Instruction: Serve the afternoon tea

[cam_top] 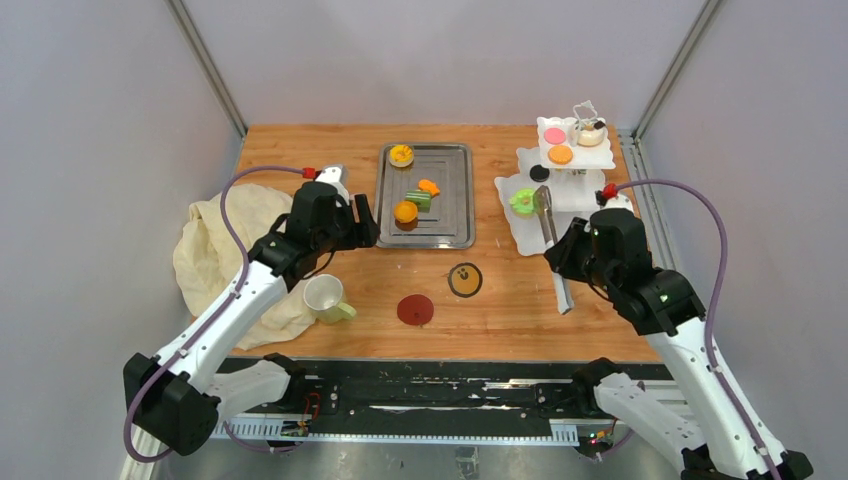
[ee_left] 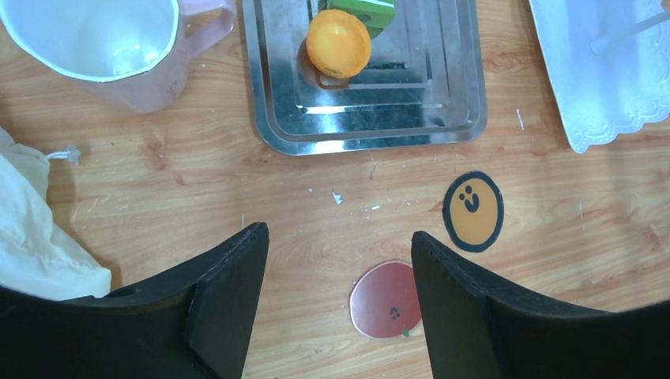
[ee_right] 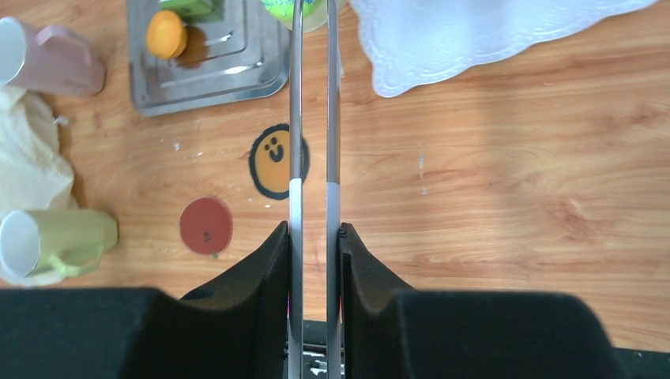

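Observation:
I will use my right gripper to let the green donut go from the metal tongs on the middle level (cam_top: pixel 543 195) close to the black disc.
My right gripper (ee_right: pixel 314 229) is shut on the metal tongs (ee_right: pixel 312 118), whose far ends hold the green donut (cam_top: pixel 522 202) near the middle tier of the white stand (cam_top: pixel 570 190). A pink disc (cam_top: pixel 554 135) and an orange tart (cam_top: pixel 561 155) lie on the top tier. My left gripper (ee_left: pixel 340 237) hangs open and empty over bare wood, just left of the red coaster (ee_left: pixel 383 300) and near the yellow coaster (ee_left: pixel 472 211). A pink mug (ee_left: pixel 111 47) stands beside the steel tray; a green mug (cam_top: pixel 325 298) stands upright too.
The steel tray (cam_top: pixel 450 215) holds two orange tarts (cam_top: pixel 405 212), a green piece (cam_top: pixel 418 200) and a small orange piece (cam_top: pixel 429 186). A cream cloth (cam_top: pixel 225 250) is bunched at the left edge. A cup dessert (cam_top: pixel 591 132) sits on the stand's top tier.

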Controlling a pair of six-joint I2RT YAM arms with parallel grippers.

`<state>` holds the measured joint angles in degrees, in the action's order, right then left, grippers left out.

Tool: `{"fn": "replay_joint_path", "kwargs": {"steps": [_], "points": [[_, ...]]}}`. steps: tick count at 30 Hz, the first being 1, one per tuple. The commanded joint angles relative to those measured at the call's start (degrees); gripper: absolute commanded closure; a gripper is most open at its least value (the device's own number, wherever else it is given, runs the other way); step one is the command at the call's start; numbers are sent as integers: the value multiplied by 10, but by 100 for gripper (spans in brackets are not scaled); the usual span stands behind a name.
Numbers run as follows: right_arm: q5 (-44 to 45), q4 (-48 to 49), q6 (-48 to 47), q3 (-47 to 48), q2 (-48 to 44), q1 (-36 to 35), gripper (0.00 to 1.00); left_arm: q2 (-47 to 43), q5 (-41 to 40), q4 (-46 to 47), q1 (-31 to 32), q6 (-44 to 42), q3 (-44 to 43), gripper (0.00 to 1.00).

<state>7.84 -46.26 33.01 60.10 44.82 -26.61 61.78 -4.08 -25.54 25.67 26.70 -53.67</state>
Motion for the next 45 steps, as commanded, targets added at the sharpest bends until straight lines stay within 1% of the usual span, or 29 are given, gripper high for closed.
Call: {"fn": "replay_joint_path", "kwargs": {"steps": [1, 6, 19, 25, 26, 28, 29, 33, 36, 45], "points": [[17, -1, 11, -5, -4, 60, 99, -3, -2, 20, -4, -2, -19, 30], [-4, 56, 32, -35, -8, 102, 99, 3, -2, 21, -4, -3, -20, 29], [5, 132, 49, -62, 22, 126, 99, 14, 1, 29, -4, -3, -20, 29], [-4, 143, 47, -72, 39, 130, 99, 15, 1, 31, -4, -2, -19, 29], [-7, 142, 47, -73, 40, 131, 98, 15, 0, 31, -4, -3, -19, 29], [-10, 143, 50, -76, 39, 132, 86, 14, 0, 31, -4, -2, -17, 29], [-10, 143, 50, -78, 37, 134, 81, 13, 0, 30, -4, -2, -16, 29], [-12, 139, 47, -79, 25, 143, 69, 7, 0, 30, -4, -2, -14, 29], [-14, 132, 42, -75, 14, 147, 66, 5, 0, 29, -4, -2, -13, 29], [-21, 62, 23, -59, -31, 152, 66, -2, 4, 26, -4, 1, -12, 29]]}}
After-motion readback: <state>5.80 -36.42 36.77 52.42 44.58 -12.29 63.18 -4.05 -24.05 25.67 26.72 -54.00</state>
